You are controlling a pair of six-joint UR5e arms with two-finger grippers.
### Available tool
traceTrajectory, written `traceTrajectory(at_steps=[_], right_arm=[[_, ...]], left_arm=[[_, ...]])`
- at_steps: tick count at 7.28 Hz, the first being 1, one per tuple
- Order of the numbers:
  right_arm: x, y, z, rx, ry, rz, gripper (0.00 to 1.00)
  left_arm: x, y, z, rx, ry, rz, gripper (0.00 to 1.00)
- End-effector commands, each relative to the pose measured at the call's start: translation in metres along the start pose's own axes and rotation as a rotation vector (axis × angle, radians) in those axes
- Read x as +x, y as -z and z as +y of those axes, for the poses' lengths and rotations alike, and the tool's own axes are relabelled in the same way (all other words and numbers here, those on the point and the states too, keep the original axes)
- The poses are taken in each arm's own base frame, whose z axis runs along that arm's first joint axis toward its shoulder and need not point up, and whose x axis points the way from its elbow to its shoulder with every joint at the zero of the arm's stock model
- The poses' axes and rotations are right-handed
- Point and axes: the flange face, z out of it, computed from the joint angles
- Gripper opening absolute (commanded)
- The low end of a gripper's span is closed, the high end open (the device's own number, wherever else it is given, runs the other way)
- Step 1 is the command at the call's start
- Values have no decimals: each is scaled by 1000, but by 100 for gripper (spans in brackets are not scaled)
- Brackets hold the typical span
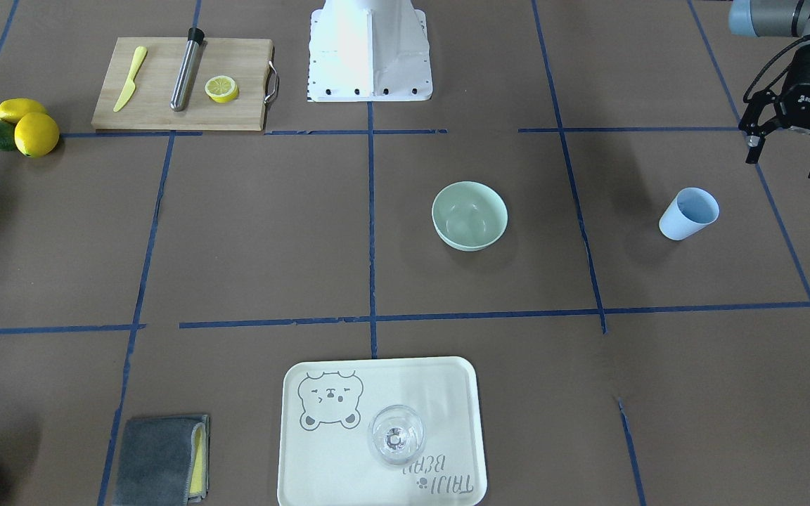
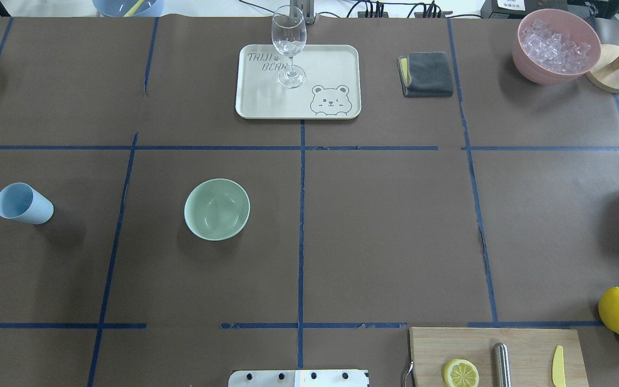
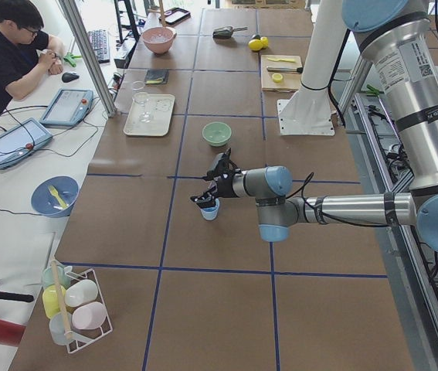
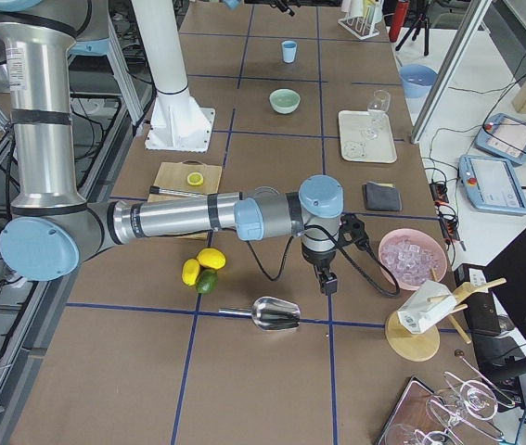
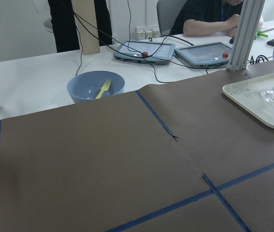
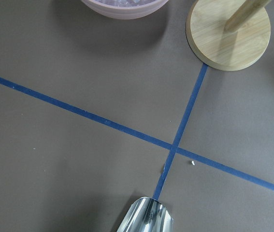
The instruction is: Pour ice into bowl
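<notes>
I will next grip around the body (image 1: 680,223) of the light blue cup with my left gripper, below the cup's rim.
The pale mint-green bowl (image 1: 470,216) stands upright near the table's middle; it also shows in the overhead view (image 2: 217,209). Faint glassy glints lie in its bottom, and I cannot tell whether they are ice. A light blue cup (image 1: 688,213) stands apart from the bowl, and its inside looks empty. My left gripper (image 1: 785,163) is open and empty, hovering just above and behind the cup (image 3: 210,209). My right gripper (image 4: 327,284) hangs above the table between the pink container and the lemons. It is open.
A pink container of crushed-looking ice (image 2: 556,45) stands at the near left, next to a wooden stand (image 2: 613,75). A metal scoop (image 4: 276,313) lies near the right gripper. There are also a tray (image 2: 331,70) with a wine glass (image 2: 289,45), a grey cloth (image 2: 426,73), a cutting board (image 1: 180,84) and lemons (image 1: 29,126).
</notes>
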Motion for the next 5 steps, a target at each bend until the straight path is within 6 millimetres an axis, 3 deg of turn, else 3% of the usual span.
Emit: traceTrajectory(at_steps=[1,3,4,5], right_arm=[[2,-1,6,-4,-10,0,100],[3,-3,9,-8,-14,-1,100],[3,-3,9,-8,-14,-1,100],[3,-3,9,-8,-14,1,100]], left_arm=[[18,-4,19,104,46,-100,100],[53,-11,71,154,115,-143,100],[57,-10,91,180,127,-165,100],[61,-11,97,203,131,-175,100]])
